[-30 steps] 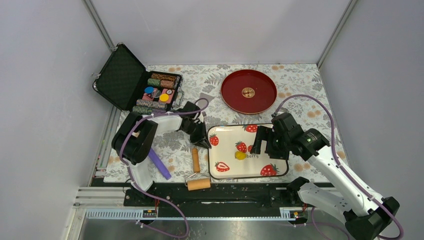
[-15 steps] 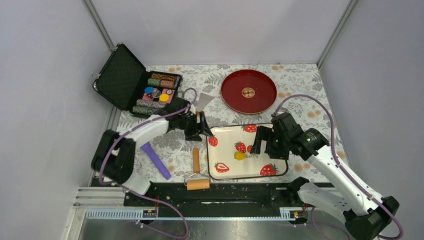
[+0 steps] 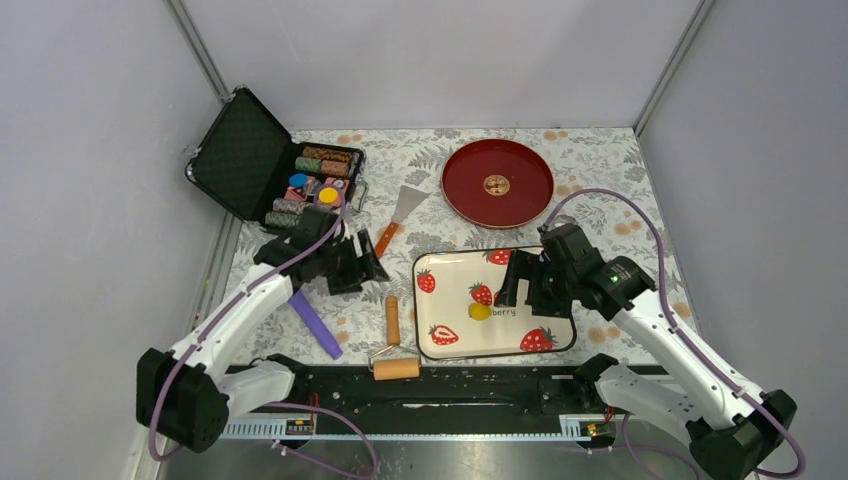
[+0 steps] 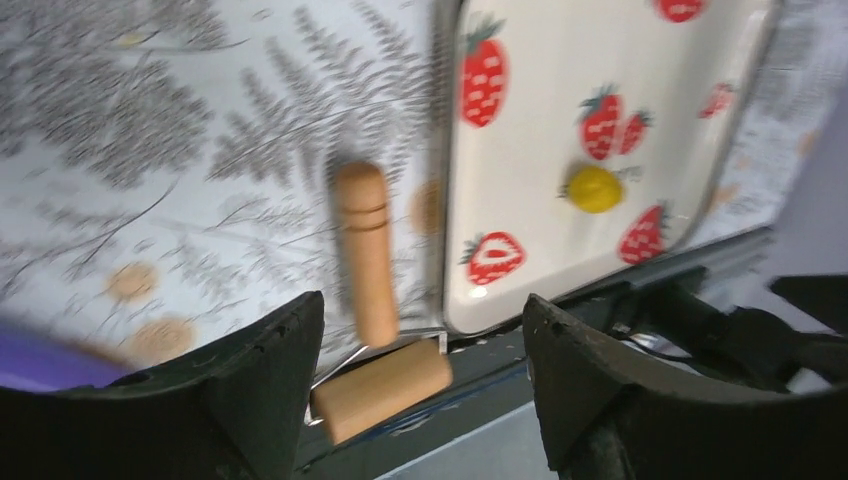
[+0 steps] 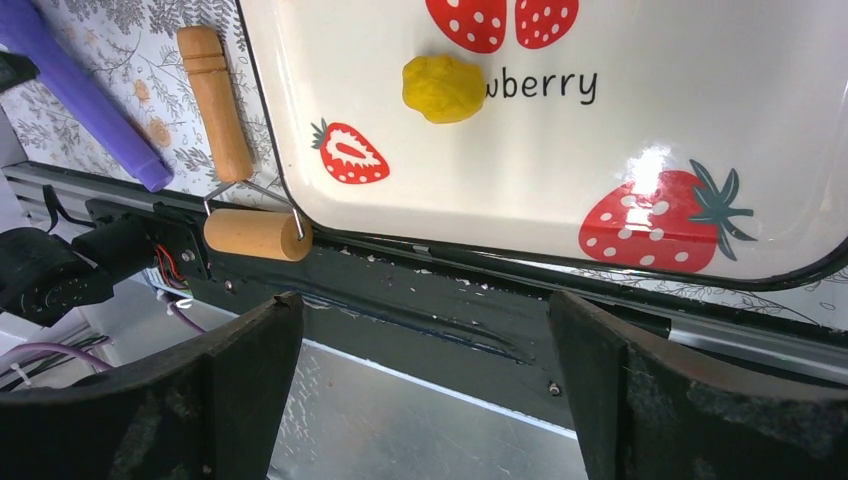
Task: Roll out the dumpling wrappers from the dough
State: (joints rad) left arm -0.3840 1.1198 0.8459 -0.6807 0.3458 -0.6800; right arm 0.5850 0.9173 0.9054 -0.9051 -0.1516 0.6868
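Observation:
Next, my left gripper takes its handle (image 3: 393, 334) near the wire and hands the wooden roller over, because the roller lies beside the tray, away from my right gripper.
The dough (image 3: 480, 311) is a small yellow lump lying on the strawberry-print tray (image 3: 455, 285), next to the printed word. It also shows in the left wrist view as the dough (image 4: 594, 188) and in the right wrist view as the dough (image 5: 443, 88). My left gripper (image 3: 368, 268) hovers open left of the tray, above the floral cloth, with nothing between its fingers. My right gripper (image 3: 525, 295) hangs open over the tray's right half, just right of the dough, also holding nothing. No dumpling wrappers are in view.
A wooden roller (image 3: 394, 345) lies left of the tray at the near edge, beside a purple stick (image 3: 315, 325). An orange-handled spatula (image 3: 396, 218) lies behind the left gripper. A red plate (image 3: 497, 183) sits at the back, and an open poker-chip case (image 3: 290, 170) at the back left.
My left gripper has opened and drawn back to the left, away from the tray corner. The spatula now lies uncovered on the cloth. The right arm has not moved.

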